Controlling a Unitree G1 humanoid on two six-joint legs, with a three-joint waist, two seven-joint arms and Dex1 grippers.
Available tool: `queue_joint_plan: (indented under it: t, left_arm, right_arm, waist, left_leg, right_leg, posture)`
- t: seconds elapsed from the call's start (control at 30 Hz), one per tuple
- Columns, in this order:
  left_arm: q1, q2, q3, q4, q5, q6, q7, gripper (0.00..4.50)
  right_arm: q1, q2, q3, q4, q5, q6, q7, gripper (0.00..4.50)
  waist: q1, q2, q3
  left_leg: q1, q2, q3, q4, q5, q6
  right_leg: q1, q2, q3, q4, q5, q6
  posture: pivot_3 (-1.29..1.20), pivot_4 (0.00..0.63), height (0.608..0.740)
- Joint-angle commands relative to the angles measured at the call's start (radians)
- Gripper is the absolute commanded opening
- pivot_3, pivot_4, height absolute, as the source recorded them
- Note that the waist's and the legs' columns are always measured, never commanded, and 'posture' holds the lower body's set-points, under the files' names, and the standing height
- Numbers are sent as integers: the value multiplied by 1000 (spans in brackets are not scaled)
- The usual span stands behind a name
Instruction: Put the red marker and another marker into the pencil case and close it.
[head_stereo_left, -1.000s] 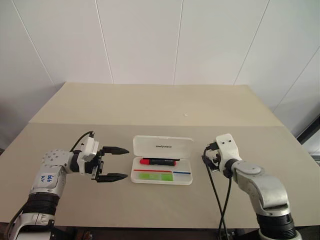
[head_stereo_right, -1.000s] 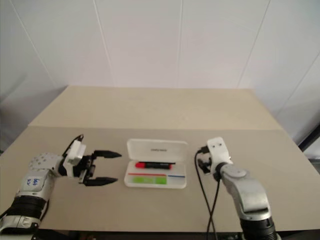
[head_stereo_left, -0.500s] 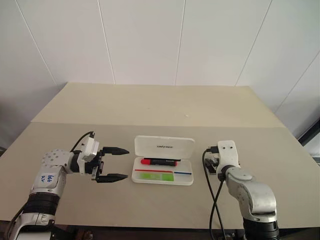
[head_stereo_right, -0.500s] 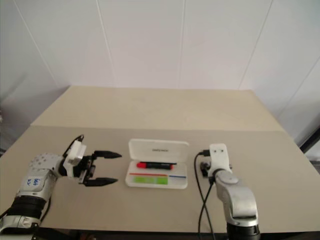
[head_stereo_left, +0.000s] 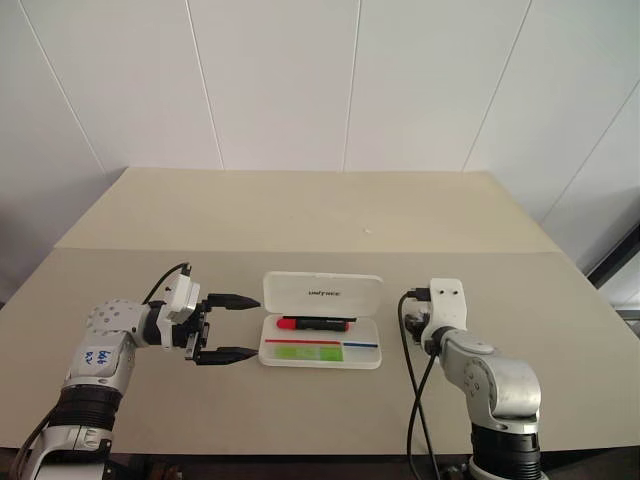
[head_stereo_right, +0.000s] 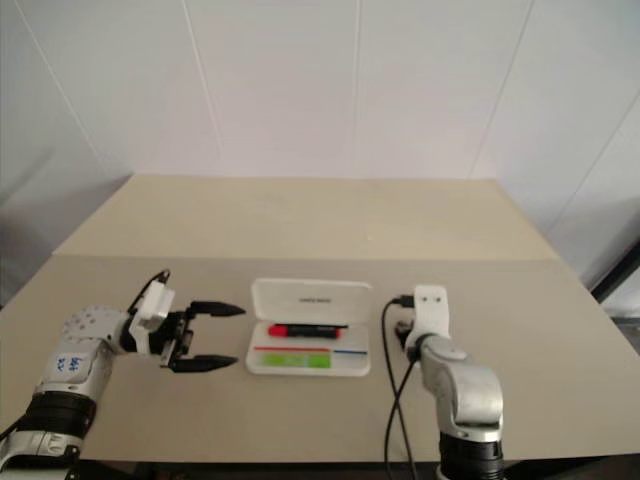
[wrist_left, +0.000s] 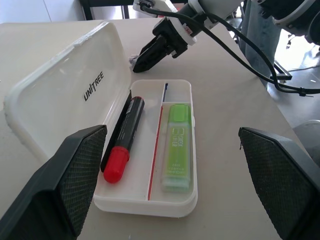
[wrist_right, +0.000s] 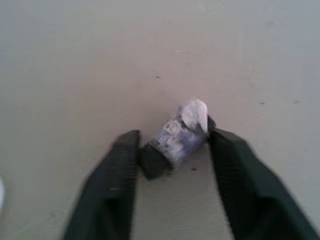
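My right gripper is pinching the small white-and-purple object by its ends at an angle, so next I open, turn my wrist and grab the object by its long sides (wrist_right: 179, 138).
The white pencil case (head_stereo_left: 322, 291) lies open at mid-table, its lid tilted back. Inside, the red marker (head_stereo_left: 313, 323) rests in the far compartment and the lime-green marker (head_stereo_left: 309, 351) in the near one. Just left of the case, my left gripper (head_stereo_left: 257, 326) is open and level, its fingers pointing at the case's left end. To the right of the case, my right gripper (wrist_right: 175, 142) points down at the table, its fingers shut on the two ends of a small white-and-purple object (wrist_right: 182, 127) lying there.
A black cable (head_stereo_left: 410, 400) hangs from my right wrist toward the table's near edge. The beige table (head_stereo_left: 330, 215) stretches back to a white panelled wall, with bare surface on all sides of the case.
My right forearm has swung inward and its wrist has rolled. Its fingers have closed in on the small white-and-purple object. The left gripper and the case's contents are as before.
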Motion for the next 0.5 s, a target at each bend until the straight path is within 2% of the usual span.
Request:
queue_joint_plan:
  t: [0.03, 0.17, 0.37, 0.5]
  left_arm:
    - [7, 9, 17, -30, -10, -4, 3, 4500]
    - [9, 7, 17, -34, -11, -5, 5, 4500]
    - [6, 0, 14, -35, -12, -6, 7, 4500]
    - [4, 0, 14, -34, -13, -6, 7, 4500]
  right_arm:
    - [20, -16, -15, 6, -3, 20, -4, 1743]
    - [22, -76, 16, -3, 13, -4, 41, 381]
    - [3, -166, 48, 7, 38, -22, 110, 373]
    - [-31, -231, 48, 55, 39, -101, 143, 373]
  waist:
    - [4, 0, 0]
    - [13, 0, 0]
    - [12, 0, 0]
    - [11, 0, 0]
  left_leg:
    - [0, 0, 0, 0, 0, 0]
    - [0, 0, 0, 0, 0, 0]
    - [-1, -1, 0, 0, 0, 0]
    - [-1, -1, 0, -1, 0, 0]
  right_leg:
    - [0, 0, 0, 0, 0, 0]
    - [1, -1, 0, -1, 0, 0]
    - [0, -1, 0, -2, 0, 0]
    - [0, -1, 0, -3, 0, 0]
  posture:
    - [0, 150, 740]
    - [0, 150, 740]
    - [0, 150, 740]
    - [0, 150, 740]
